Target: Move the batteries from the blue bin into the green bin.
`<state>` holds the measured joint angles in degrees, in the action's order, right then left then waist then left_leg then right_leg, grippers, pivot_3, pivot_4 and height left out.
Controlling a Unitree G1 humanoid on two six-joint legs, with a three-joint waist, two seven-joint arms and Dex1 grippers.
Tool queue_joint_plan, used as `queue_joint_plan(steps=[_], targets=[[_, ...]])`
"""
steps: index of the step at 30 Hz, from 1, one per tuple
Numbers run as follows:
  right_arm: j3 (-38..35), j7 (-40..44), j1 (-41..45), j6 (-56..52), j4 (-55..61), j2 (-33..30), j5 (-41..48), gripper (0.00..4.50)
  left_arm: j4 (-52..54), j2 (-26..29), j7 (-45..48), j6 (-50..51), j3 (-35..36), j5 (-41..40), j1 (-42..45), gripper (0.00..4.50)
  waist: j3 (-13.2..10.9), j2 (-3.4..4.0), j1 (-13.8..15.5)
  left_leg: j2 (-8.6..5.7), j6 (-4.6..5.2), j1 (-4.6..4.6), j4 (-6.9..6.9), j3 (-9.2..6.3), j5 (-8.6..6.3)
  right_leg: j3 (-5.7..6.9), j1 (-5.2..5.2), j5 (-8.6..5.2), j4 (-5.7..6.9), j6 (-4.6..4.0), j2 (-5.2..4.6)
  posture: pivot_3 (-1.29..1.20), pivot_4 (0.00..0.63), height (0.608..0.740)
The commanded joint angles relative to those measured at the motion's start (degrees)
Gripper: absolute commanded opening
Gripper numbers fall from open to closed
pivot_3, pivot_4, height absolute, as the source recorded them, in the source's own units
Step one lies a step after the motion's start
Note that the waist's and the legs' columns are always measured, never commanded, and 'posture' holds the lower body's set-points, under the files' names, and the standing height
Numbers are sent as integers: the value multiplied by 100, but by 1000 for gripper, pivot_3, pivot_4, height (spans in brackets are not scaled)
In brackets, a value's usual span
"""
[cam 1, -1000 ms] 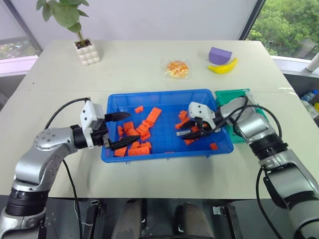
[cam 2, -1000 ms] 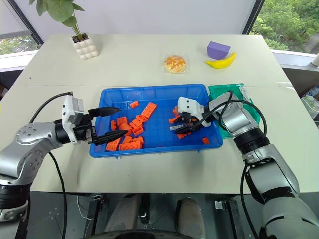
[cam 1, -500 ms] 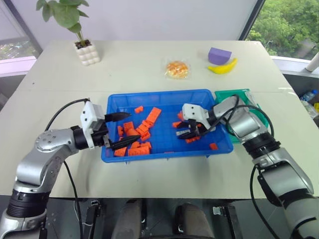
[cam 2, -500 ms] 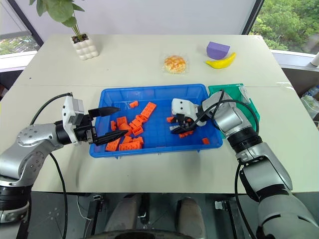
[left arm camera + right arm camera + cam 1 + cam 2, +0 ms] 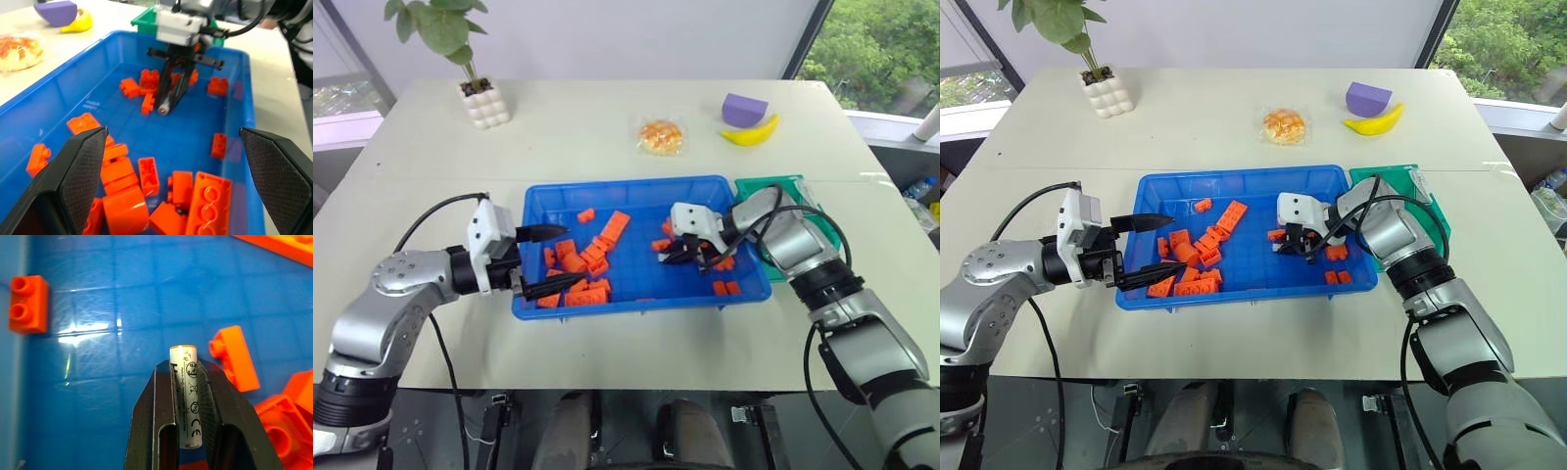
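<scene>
Next, I release the silver-grey battery with my right gripper in the far half of the green bin (image 5: 797,211).
The blue bin (image 5: 626,183) lies in the middle of the table with many orange bricks (image 5: 592,259) in it. My right gripper (image 5: 672,257) reaches down into the bin's right half and is shut on a silver-grey battery (image 5: 185,382), which stands out past the fingertips just above the bin floor. From the left wrist the same battery (image 5: 165,105) shows, pointing down from those fingers. My left gripper (image 5: 578,253) stands open over the bin's left end, above the bricks. The green bin (image 5: 773,186) sits against the blue bin's right side, partly hidden by my right arm.
A potted plant (image 5: 475,98) stands at the far left of the table. A wrapped bun (image 5: 661,135), a banana (image 5: 751,131) and a purple block (image 5: 745,108) lie at the back. Loose bricks (image 5: 724,287) lie near my right gripper.
My right gripper's fingers have closed on the battery among the bricks. A few bricks near it have shifted. The left gripper has moved slightly to the left.
</scene>
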<state>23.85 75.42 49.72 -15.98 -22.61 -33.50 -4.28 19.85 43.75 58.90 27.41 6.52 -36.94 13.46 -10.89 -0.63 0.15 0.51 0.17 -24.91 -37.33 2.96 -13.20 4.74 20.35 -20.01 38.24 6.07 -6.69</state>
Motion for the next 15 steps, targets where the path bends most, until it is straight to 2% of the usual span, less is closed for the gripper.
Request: queue_joint_plan(steps=[1,4,8,15], targets=[[-444,20,497,-219,181,-213,147,34,266,-31,31,64,77,-240,196,4500,-3,4,3,0,0,0,0,0,0,0,0,0,0,0,0,0,150,739],[-749,78,945,-240,350,-648,183,34,371,-142,45,124,-63,-343,361,4500,-8,11,27,-2,0,-6,0,3,0,-1,8,0,1,0,-3,0,150,739],[-1011,91,1137,-355,499,-1165,185,34,131,-351,3,42,-120,-319,646,4500,-4,4,35,-4,0,-6,5,0,0,0,7,0,-2,0,-4,0,150,739],[-1315,-67,738,-550,681,-1982,53,34,-388,-600,214,-206,-320,-73,990,4500,-4,4,26,-2,1,-6,5,6,0,0,8,0,-2,0,-3,0,150,739]])
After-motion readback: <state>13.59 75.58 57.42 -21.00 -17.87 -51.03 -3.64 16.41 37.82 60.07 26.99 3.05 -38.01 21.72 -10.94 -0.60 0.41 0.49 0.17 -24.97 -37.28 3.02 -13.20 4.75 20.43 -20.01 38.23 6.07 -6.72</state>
